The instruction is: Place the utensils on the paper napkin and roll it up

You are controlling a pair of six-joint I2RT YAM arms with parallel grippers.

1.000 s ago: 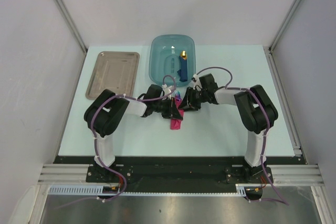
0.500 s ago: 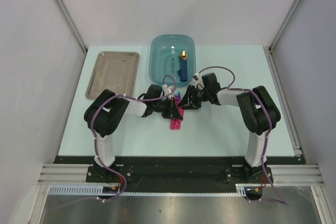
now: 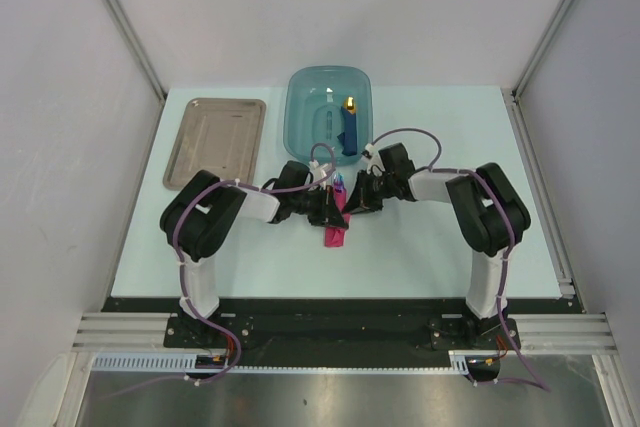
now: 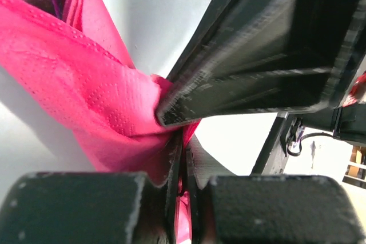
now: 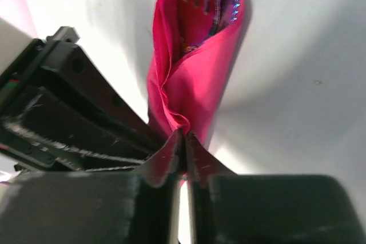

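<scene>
The napkin's near end lies loose while both grippers pinch the roll close together, so next my left gripper opens and grips the roll closer to that end [image 3: 336,232].
The pink paper napkin [image 3: 336,222] lies as a narrow folded roll at the table's middle, wrapped round the utensils; their purplish-blue heads [image 5: 226,1] show at its far open end. My left gripper [image 3: 327,209] is shut on a pinch of the napkin [image 4: 108,112] from the left. My right gripper [image 3: 349,201] is shut on a fold of the napkin [image 5: 191,78] from the right. The two grippers meet over the roll, and the right one's black finger [image 4: 257,55] shows close in the left wrist view.
A teal plastic bin [image 3: 329,109] stands behind the grippers and holds a chunky blue object with a yellow tip [image 3: 349,123]. A grey-brown metal tray [image 3: 215,142] lies at the back left. The table's white edge runs along the right.
My right gripper has shifted slightly left, closer in over the roll. The left gripper and the napkin have hardly moved.
</scene>
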